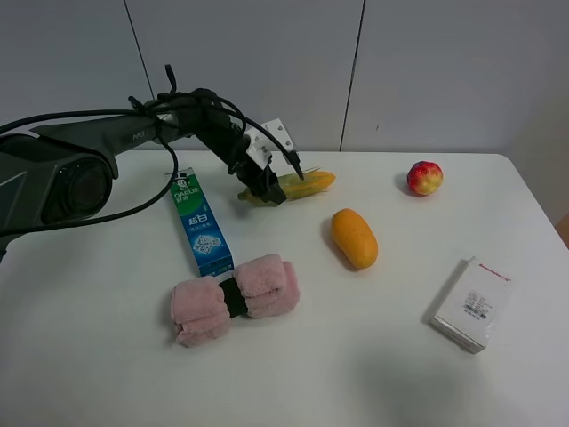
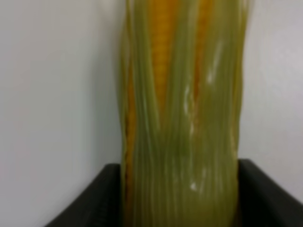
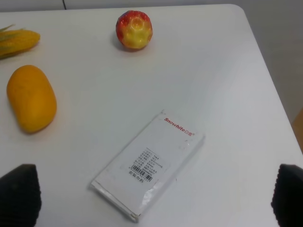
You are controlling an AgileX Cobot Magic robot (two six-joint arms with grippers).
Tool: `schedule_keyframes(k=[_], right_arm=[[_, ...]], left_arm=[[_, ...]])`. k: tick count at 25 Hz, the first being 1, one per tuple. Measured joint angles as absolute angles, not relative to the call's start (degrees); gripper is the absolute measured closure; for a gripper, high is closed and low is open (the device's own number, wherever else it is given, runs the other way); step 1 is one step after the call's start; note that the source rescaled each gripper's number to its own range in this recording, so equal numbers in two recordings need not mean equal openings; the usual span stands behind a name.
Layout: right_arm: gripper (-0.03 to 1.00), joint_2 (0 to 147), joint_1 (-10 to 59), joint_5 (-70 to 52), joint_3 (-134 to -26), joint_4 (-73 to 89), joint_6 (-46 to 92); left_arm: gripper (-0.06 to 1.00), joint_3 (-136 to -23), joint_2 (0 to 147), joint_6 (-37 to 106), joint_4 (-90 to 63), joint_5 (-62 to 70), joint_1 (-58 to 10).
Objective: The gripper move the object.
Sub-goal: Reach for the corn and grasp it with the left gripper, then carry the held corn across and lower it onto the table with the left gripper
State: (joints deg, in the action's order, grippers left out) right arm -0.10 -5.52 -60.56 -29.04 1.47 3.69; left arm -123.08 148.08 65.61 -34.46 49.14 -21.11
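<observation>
Next, I put the corn cob down with my left gripper beside the green toothpaste box (image 1: 136, 246), on the side of the box away from the mango.
The corn cob (image 1: 307, 184) lies at the back middle of the white table (image 1: 107, 374), yellow end pointing right, green husk end to the left. My left gripper (image 1: 264, 189) is on the husk end. In the left wrist view the cob (image 2: 182, 118) fills the frame, and the dark fingers (image 2: 87, 203) press against it on both sides. I cannot tell whether it is off the table. The cob's yellow tip also shows in the right wrist view (image 3: 16, 41). My right gripper (image 3: 154, 191) is open and empty above the table's right side.
A green toothpaste box (image 1: 202, 222) lies just left of and in front of the cob. A pink rolled towel (image 1: 233, 298) is in front of it. An orange mango (image 1: 354, 237), a red apple (image 1: 425, 178) and a white flat box (image 1: 473, 303) lie to the right.
</observation>
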Motion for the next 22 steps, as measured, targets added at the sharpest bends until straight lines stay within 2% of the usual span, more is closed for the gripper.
schedule_keyframes(k=[4, 6, 9, 14, 18, 22], right_arm=[[-0.03, -0.1, -5.52, -60.56, -29.04, 1.47, 3.69], [-0.03, -0.1, -5.52, -60.56, -29.04, 1.47, 3.69], [-0.03, -0.1, -5.52, -60.56, -29.04, 1.47, 3.69], [-0.03, -0.1, -5.52, -60.56, -29.04, 1.47, 3.69], [-0.03, -0.1, -5.52, -60.56, -29.04, 1.47, 3.69], [-0.03, -0.1, -5.52, -60.56, -29.04, 1.47, 3.69]], left_arm=[[0.94, -126.65, 144.86, 62.23, -33.1, 52.61, -21.79], [0.94, -127.83, 140.52, 55.57, -32.53, 53.95, -22.36], [0.94, -128.57, 132.97, 37.59, -27.64, 58.02, -22.88], [0.94, -128.73, 124.65, 1.0, -7.01, 68.65, -22.81], [0.94, -122.98, 119.52, -12.53, 0.41, 69.15, -21.95], [0.94, -111.17, 112.16, -16.62, 0.56, 68.12, -21.29]])
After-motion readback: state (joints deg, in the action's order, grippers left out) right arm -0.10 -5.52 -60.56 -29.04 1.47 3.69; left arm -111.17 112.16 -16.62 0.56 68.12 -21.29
